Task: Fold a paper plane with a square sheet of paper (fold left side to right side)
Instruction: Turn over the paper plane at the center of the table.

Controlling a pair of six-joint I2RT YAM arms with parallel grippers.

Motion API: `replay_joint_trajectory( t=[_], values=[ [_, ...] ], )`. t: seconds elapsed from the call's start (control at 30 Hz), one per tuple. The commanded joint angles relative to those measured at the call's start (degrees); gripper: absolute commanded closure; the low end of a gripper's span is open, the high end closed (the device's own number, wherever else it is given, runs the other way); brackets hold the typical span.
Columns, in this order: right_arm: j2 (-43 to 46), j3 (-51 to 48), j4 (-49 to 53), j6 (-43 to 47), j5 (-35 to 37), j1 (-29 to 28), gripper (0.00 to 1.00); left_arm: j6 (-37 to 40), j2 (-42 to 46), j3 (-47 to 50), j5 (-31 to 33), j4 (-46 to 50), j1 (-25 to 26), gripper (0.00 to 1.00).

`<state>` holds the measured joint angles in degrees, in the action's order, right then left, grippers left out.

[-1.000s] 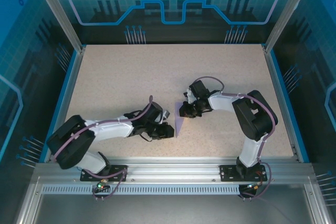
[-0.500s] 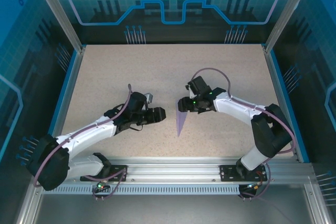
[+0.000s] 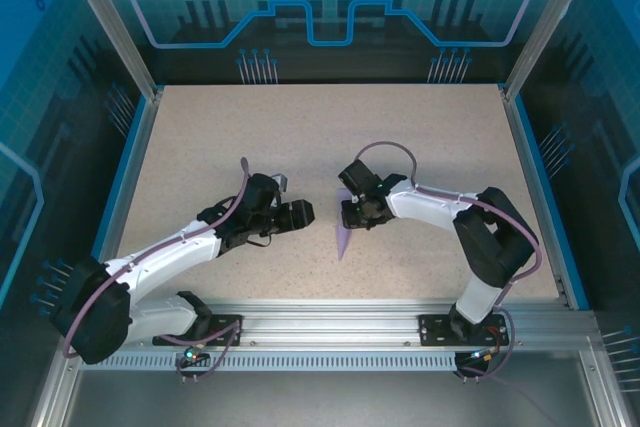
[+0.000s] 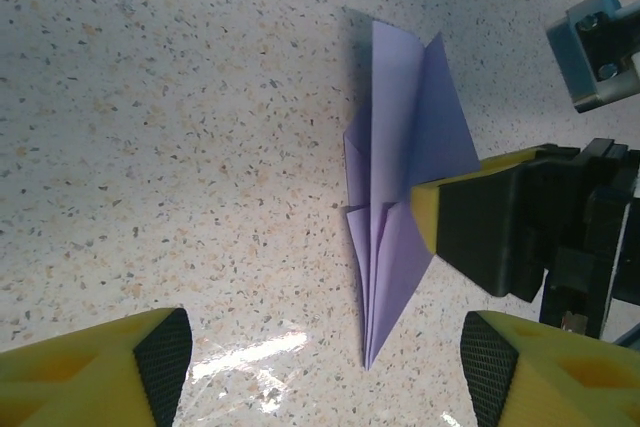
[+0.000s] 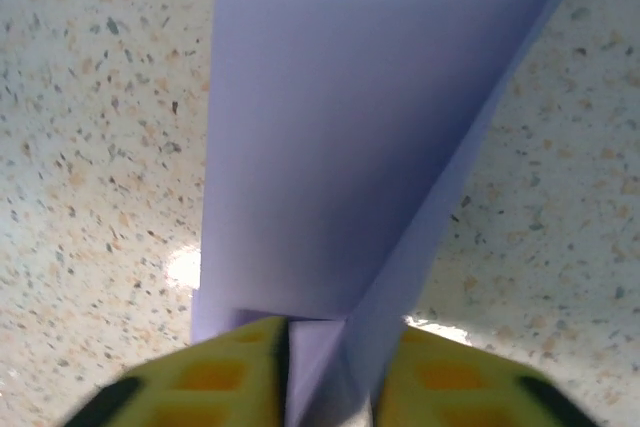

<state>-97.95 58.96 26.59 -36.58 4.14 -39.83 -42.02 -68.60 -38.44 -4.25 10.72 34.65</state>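
Note:
I have one wing's fold pinched in my right gripper beside the paper plane's centre fold, so next I open, back away and grip the raised centre fold (image 4: 373, 237) before moving the plane.
The lavender paper plane (image 3: 342, 242) lies mid-table as a slim creased dart, its point (image 4: 368, 362) toward the near edge. In the right wrist view the paper plane (image 5: 340, 127) rises between my two yellow fingers. My right gripper (image 3: 347, 217) is shut on its wide end; its fingers (image 5: 230, 377) pinch the right wing. One right finger (image 4: 480, 217) presses the plane's right wing in the left wrist view. My left gripper (image 3: 306, 213) stands open just left of the plane, apart from it. Nothing lies between the left fingertips (image 4: 155, 357), which frame the dart's point.
The speckled beige table (image 3: 300, 127) has a blue raised rim (image 3: 125, 177) on the left and right, with glass walls behind. A grey metal part of the right wrist (image 4: 600, 47) hangs over the plane's far right.
The left gripper has opened and drawn back left, away from the plane. The right gripper opened briefly, then shut again on the plane's wide end, shifting slightly toward the near edge.

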Motion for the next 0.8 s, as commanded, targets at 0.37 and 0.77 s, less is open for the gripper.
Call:
replay_joint_trajectory(
  t=[0.37,0.77],
  values=[
    [13.79,-1.59,-4.38,1.04,-11.07,-1.41,0.96,-0.17,4.9,-0.98,5.99,4.78,-0.42,0.23],
    [9.58,-17.08,-23.24,-3.22,-20.85,5.56,0.93,0.02,9.08,0.03,8.82,7.03,-0.46,0.2]
  ],
)
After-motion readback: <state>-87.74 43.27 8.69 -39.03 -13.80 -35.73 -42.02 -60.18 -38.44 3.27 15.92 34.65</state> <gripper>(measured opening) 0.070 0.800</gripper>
